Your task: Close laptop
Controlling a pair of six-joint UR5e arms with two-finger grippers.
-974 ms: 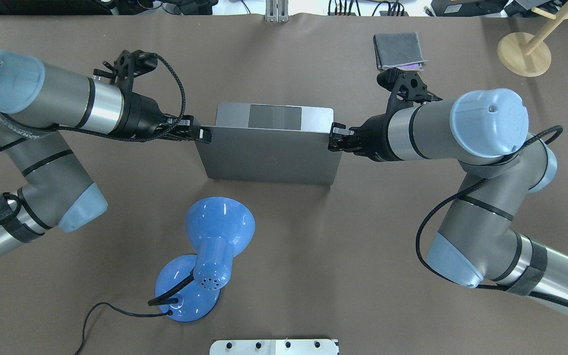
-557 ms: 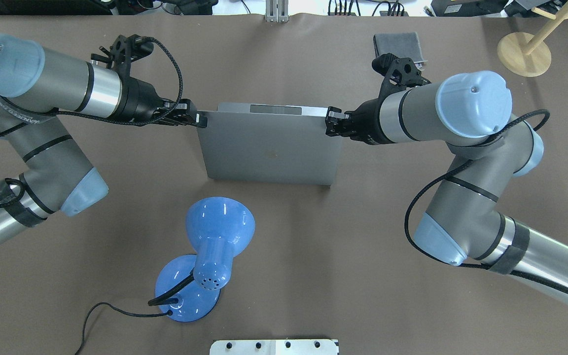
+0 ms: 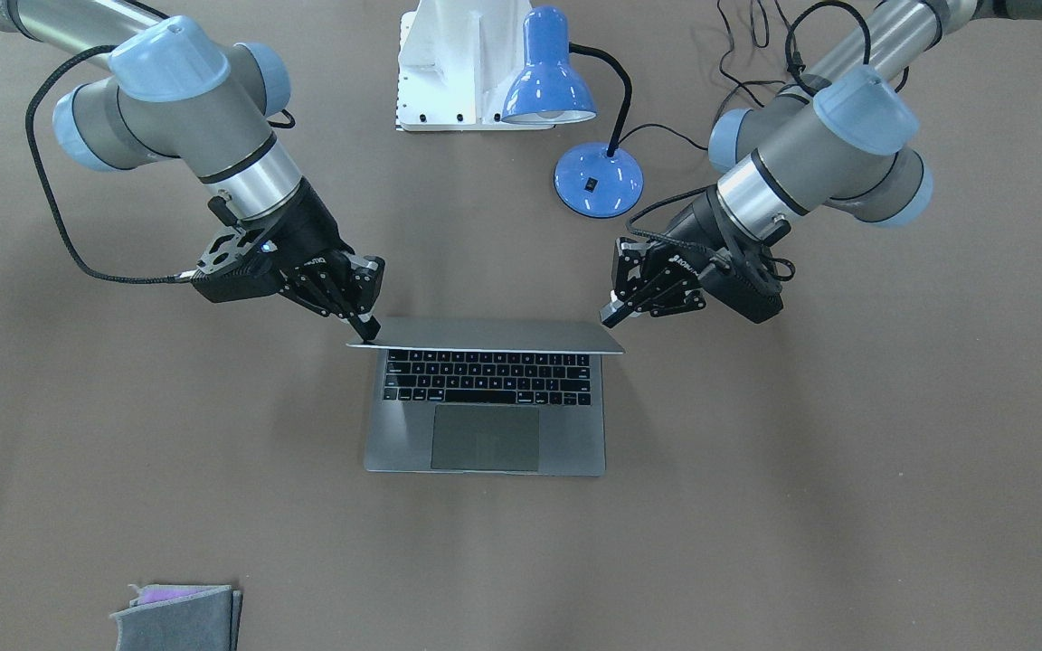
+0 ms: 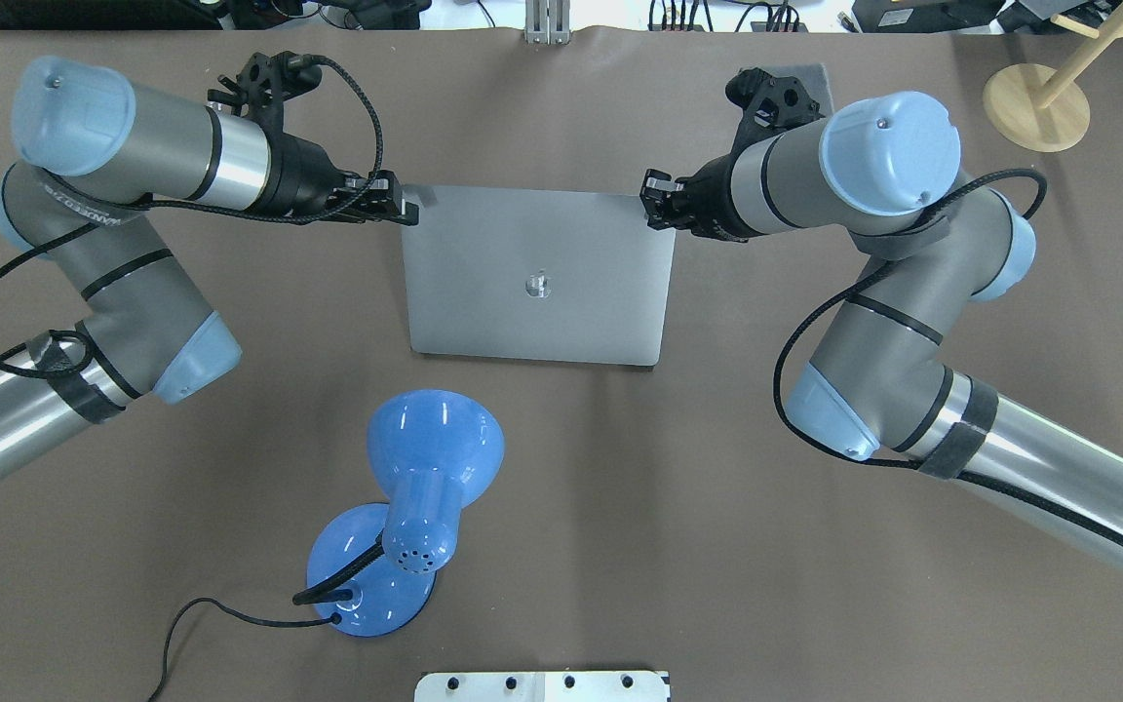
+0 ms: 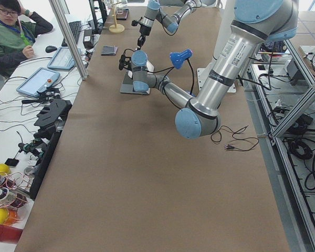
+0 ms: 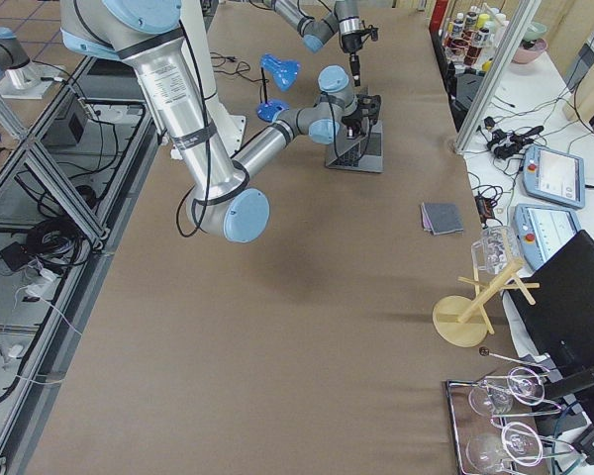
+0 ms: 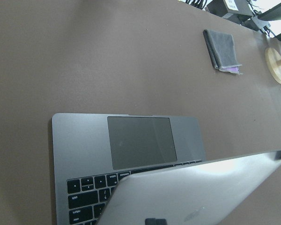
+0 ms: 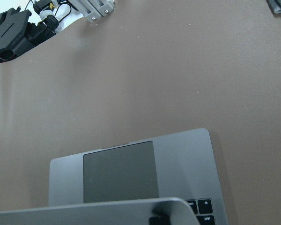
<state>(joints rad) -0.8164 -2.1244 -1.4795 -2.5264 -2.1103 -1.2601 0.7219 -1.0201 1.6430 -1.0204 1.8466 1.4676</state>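
The robot's left gripper should release the lid once it rests flat over the black keys and trackpad [image 3: 486, 397] [image 7: 145, 170].
The grey laptop [image 4: 539, 244] sits mid-table, its lid tilted well forward over the base, apple logo up. In the front view the lid's edge [image 3: 485, 336] leaves the black keys [image 3: 487, 375] and trackpad [image 3: 485, 437] in plain sight. My left gripper [image 4: 408, 208] looks shut and touches the lid's top left corner; in the front view it [image 3: 613, 315] is on the right. My right gripper [image 4: 652, 198] looks shut at the other top corner, and its tip [image 3: 367, 327] touches the lid. The left wrist view shows the lid's back [image 7: 196, 192] over the keys.
A blue desk lamp [image 4: 425, 487] with its cord stands between the laptop and the robot's base. A folded grey cloth [image 3: 179, 617] lies beyond the laptop on my right side. A wooden stand [image 4: 1036, 107] is at the far right corner. A white mount plate [image 4: 542, 685] is at the near edge.
The lid has swung forward and down over the keyboard; the trackpad no longer shows from overhead. Both grippers have moved away from the robot, staying at the lid's top corners.
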